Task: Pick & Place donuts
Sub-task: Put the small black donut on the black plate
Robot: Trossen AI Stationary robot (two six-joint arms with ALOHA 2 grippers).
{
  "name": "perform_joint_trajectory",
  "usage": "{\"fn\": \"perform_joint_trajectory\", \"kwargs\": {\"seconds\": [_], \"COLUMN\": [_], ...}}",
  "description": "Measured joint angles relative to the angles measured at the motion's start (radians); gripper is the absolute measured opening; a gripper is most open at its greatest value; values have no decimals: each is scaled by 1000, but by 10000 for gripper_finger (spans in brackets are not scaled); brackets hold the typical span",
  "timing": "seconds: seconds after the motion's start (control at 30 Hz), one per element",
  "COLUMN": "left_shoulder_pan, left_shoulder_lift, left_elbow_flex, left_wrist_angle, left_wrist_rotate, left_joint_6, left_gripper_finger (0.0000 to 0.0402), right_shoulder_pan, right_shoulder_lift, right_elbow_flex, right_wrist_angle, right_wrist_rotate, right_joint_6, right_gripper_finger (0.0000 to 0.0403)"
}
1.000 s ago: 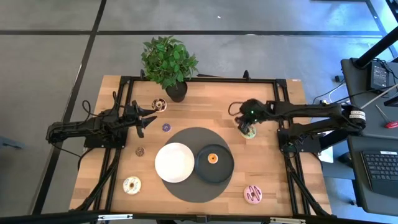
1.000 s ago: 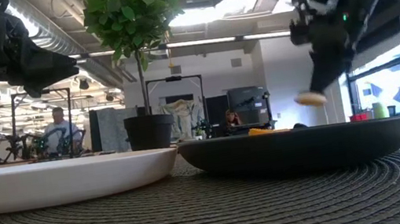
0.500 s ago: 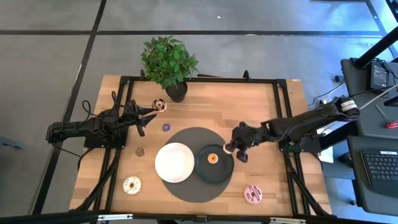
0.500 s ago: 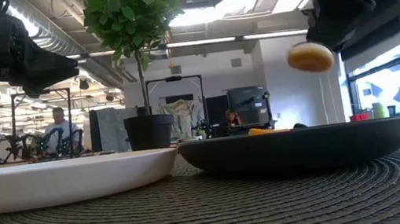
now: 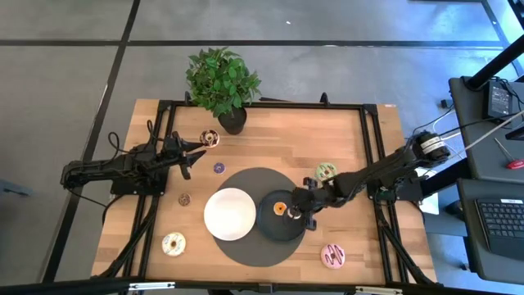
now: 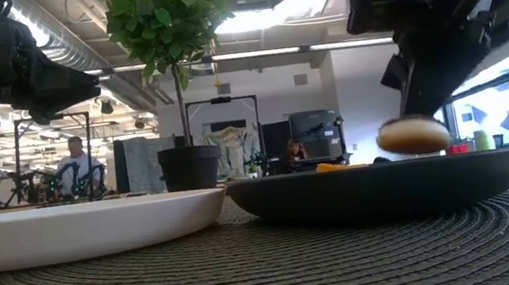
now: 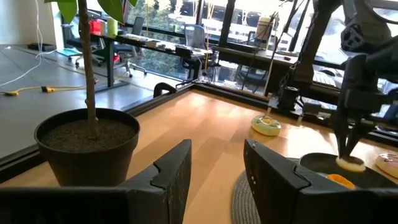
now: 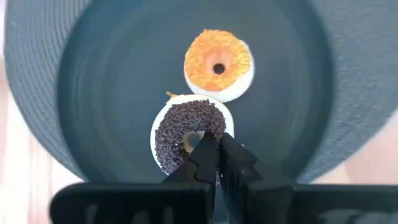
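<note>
My right gripper is going to set the chocolate-sprinkled donut down in the black plate (image 5: 290,220) (image 8: 166,127), next to the orange donut, toward the pink donut. The chocolate-sprinkled donut now hangs over the plate.
My right gripper (image 5: 297,208) hangs over the black plate (image 5: 270,233), shut on a chocolate-sprinkled donut (image 8: 186,134) with a pale underside (image 6: 413,136). An orange donut (image 5: 280,208) lies flat in that plate beside it. A green donut (image 5: 326,171), a pink one (image 5: 332,256), a white one (image 5: 173,243), a small purple one (image 5: 219,167) and a small brown one (image 5: 184,199) lie flat on the wood. My left gripper (image 5: 191,151) waits open at the table's left, just short of a chocolate donut (image 5: 210,138). My right gripper pinches the sprinkled donut's ring (image 8: 208,127) beside its hole, fingers (image 8: 231,155) pointing down from above. One fingertip sits at the hole's edge. In the low view the donut lies about level below the fingers, just above the black plate's rim (image 6: 380,169).
A white plate (image 5: 230,214) sits left of the black one on a round dark mat (image 5: 262,250). A potted plant (image 5: 223,82) stands at the far edge, close to my left gripper. Black frame rails run along the table's sides.
My right gripper has carried the sprinkled donut from above the green donut, at the far right of the mat, toward the near left over the black plate. It then came down until the donut hangs just above the plate, beside the orange one.
</note>
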Motion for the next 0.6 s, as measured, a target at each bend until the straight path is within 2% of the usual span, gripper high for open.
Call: {"fn": "perform_joint_trajectory", "kwargs": {"seconds": [0.27, 0.6], "left_shoulder_pan": [0, 0], "left_shoulder_lift": [0, 0], "left_elbow_flex": [0, 0], "left_wrist_angle": [0, 0], "left_wrist_rotate": [0, 0], "left_joint_6": [0, 0], "left_gripper_finger": [143, 143], "right_shoulder_pan": [3, 3], "right_shoulder_lift": [81, 92], "right_elbow_flex": [27, 27], "right_wrist_angle": [2, 18], "right_wrist_rotate": [-28, -12], "right_joint_6": [-42, -48], "right_gripper_finger": [11, 12]}}
